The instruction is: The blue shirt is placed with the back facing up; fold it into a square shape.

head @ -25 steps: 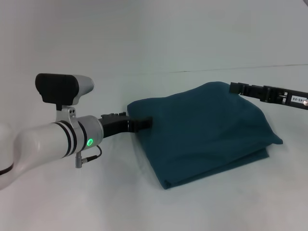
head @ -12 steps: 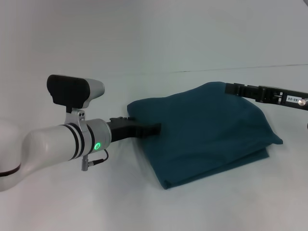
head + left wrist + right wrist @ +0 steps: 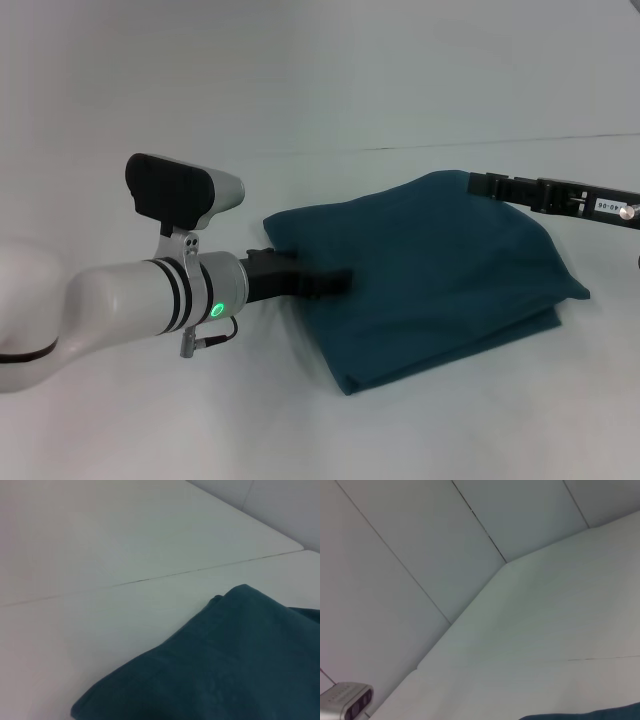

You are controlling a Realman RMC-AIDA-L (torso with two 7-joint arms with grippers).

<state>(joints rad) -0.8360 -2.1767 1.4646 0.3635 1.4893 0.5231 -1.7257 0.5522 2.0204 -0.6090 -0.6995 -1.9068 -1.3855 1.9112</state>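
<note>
The blue shirt is crooked, with its near edge at a slant, so my left gripper should grab the shirt's side edge [image 3: 273, 230] and pull it straight before the next fold.
The blue shirt [image 3: 440, 270] lies folded in a thick, roughly rectangular bundle on the white table, plain side up, right of centre in the head view. My left gripper [image 3: 338, 282] reaches from the left and sits low over the shirt's left part, touching or just above the cloth. My right gripper [image 3: 477, 184] is at the shirt's far right corner, level with its top edge. The shirt also shows in the left wrist view [image 3: 225, 665], and as a thin strip in the right wrist view [image 3: 600, 715].
The white table [image 3: 300, 90] has a thin seam line [image 3: 560, 140] running across behind the shirt. My left arm's white forearm and black-capped wrist housing [image 3: 175, 190] fill the left foreground. A pale wall stands behind the table.
My left arm has pushed to the right, so its gripper has slid from the shirt's left edge further over the cloth. The right gripper shifted slightly left, then held. The shirt's outline is unchanged.
</note>
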